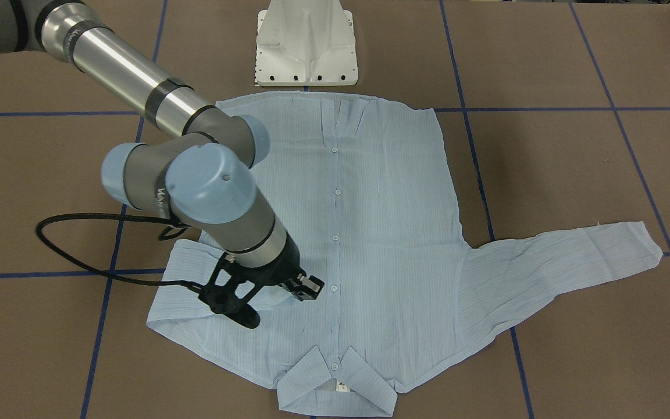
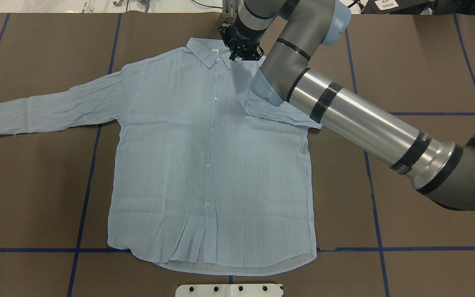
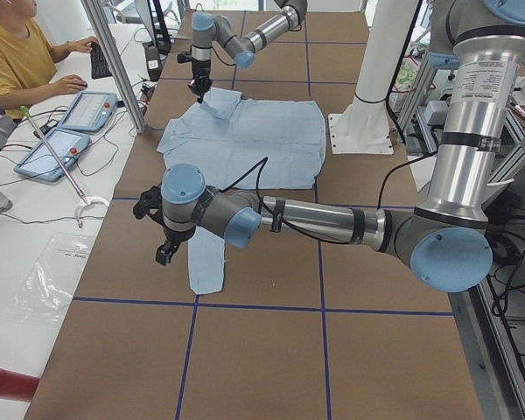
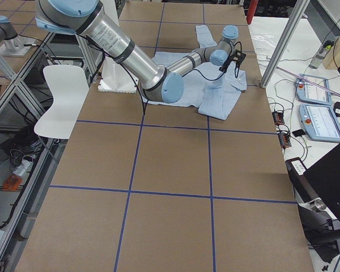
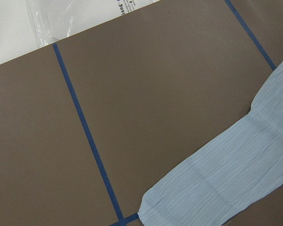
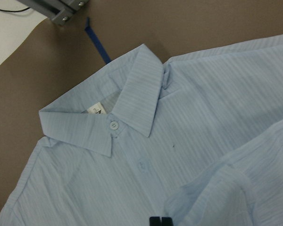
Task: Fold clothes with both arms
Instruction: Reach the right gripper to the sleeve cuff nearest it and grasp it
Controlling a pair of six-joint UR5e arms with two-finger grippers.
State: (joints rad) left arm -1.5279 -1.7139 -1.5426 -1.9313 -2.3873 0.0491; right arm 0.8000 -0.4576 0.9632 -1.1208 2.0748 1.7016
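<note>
Next, I release the folded sleeve's end from my right gripper on the shirt's chest [image 1: 386, 289], past the button row toward the spread sleeve.
The light-blue striped shirt [image 2: 179, 156] lies buttoned side up on the brown table, collar [image 6: 132, 99] and white neck label [image 6: 95, 109] at the far side from the robot. Its left sleeve [image 2: 48, 109] is spread flat. Its right sleeve [image 2: 287, 117] is doubled back over the shoulder. My right gripper [image 2: 244, 55] hangs just above the chest beside the collar, and its fingertips [image 6: 159, 220] look shut on the sleeve's end. My left gripper [image 3: 164, 254] hovers over the bare table beside the left cuff [image 5: 217, 188]. It shows only in the exterior left view, so I cannot tell its state.
The white pedestal base [image 1: 306, 43] stands at the robot's edge, just behind the shirt's hem. A black cable [image 1: 79, 250] loops from the right wrist over the table. Blue tape lines [image 2: 85, 198] cross the brown surface. An operator [image 3: 17, 52] sits at a side bench with tablets [image 3: 66, 131].
</note>
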